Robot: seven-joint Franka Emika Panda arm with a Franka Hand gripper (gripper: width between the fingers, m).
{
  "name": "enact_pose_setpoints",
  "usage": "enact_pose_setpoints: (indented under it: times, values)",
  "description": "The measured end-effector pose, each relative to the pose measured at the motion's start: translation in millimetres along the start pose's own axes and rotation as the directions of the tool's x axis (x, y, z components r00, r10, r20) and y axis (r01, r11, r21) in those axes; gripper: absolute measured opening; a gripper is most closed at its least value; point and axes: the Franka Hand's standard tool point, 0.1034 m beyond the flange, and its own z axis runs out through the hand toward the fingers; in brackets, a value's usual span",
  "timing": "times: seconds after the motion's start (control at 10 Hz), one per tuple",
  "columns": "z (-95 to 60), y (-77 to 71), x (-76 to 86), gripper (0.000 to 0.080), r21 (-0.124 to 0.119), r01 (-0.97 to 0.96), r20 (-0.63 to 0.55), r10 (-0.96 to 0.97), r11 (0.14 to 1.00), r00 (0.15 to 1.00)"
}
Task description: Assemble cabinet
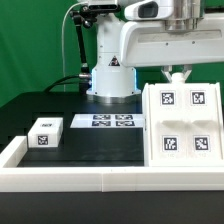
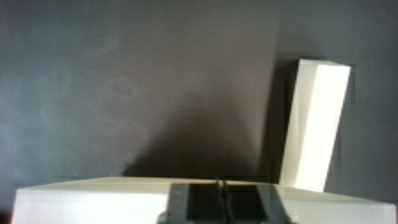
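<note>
Next, my empty gripper will open above the cabinet standing upright on the table (image 1: 187,164), against the low white rail at the front.
The cabinet (image 1: 182,125) is the large white box at the exterior view's right, with tag marks on the face turned to the camera. My gripper (image 1: 178,76) stands straight above its far top edge, fingertips at or just touching that edge. In the wrist view the dark fingers (image 2: 201,203) are pressed together, with only a thin line and nothing between them. The cabinet's white surface (image 2: 98,198) spreads on both sides of them. A tall white slab (image 2: 320,120) rises beside them; I cannot tell which part it is.
A small white tagged block (image 1: 45,132) lies at the exterior view's left. The marker board (image 1: 110,121) lies flat near the arm's base (image 1: 110,82). A low white rail (image 1: 90,182) edges the table's front and left side.
</note>
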Motion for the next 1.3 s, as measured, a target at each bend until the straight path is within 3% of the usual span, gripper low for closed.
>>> enact_pose_setpoints:
  times: [0.6,1.0,1.3]
  values:
    - [3.9,-3.7,4.0,0.0002,0.001,0.006,0.052,-0.006,1.0,0.999]
    - [7.0,0.5,-16.7,0.0002,0.0,0.011,0.061,-0.011,1.0,0.998]
    - [2.5,4.1,-15.5,0.0002,-0.001,0.005,0.055,-0.005,1.0,0.998]
